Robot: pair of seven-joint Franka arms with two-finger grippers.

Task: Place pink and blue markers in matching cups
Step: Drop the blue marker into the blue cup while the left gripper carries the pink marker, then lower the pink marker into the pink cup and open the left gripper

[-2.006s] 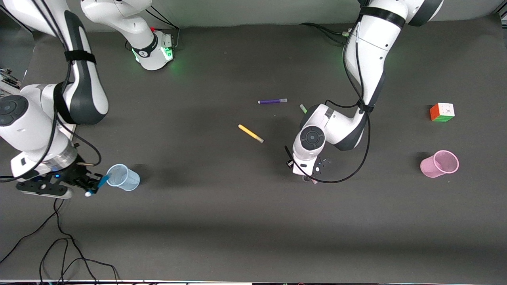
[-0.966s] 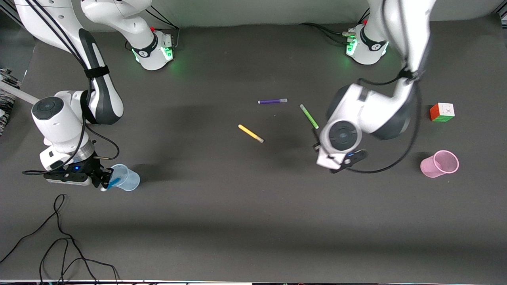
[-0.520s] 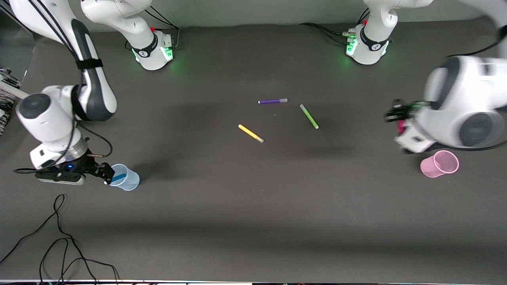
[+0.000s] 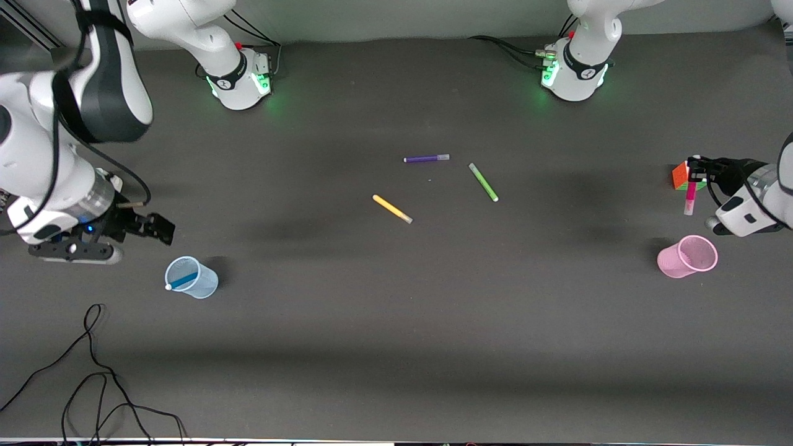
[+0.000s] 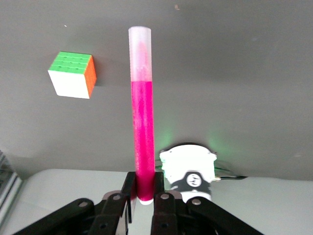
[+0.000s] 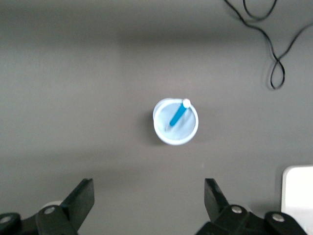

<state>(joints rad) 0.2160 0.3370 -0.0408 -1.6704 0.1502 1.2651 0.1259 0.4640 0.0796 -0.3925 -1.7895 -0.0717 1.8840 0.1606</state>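
Next, I let go of the pink marker with my left gripper inside the pink cup (image 4: 691, 253), so it leans on the cup's rim nearest the colour cube.
The blue marker (image 4: 183, 282) stands tilted inside the pale blue cup (image 4: 193, 279) at the right arm's end; both also show in the right wrist view, marker (image 6: 178, 113) and cup (image 6: 175, 122). My right gripper (image 4: 152, 228) is open and empty, raised above the table near the cup; its gap (image 6: 149, 196) frames bare mat. My left gripper (image 4: 694, 168) is shut on the pink marker (image 4: 689, 196), which hangs pale end down over the table, not yet above the pink cup (image 4: 687, 256). In the left wrist view the pink marker (image 5: 142, 112) sticks out from the gripper (image 5: 145, 193).
Purple (image 4: 426, 158), green (image 4: 483, 182) and yellow (image 4: 392, 209) pens lie mid-table. A colour cube (image 4: 681, 176) sits just beside the left gripper, also in the left wrist view (image 5: 72, 75). Black cables (image 4: 93, 371) lie near the front edge at the right arm's end.
The right gripper let the blue marker go into the blue cup, opened and rose away. The left arm carried the pink marker from mid-table to the pink cup's end.
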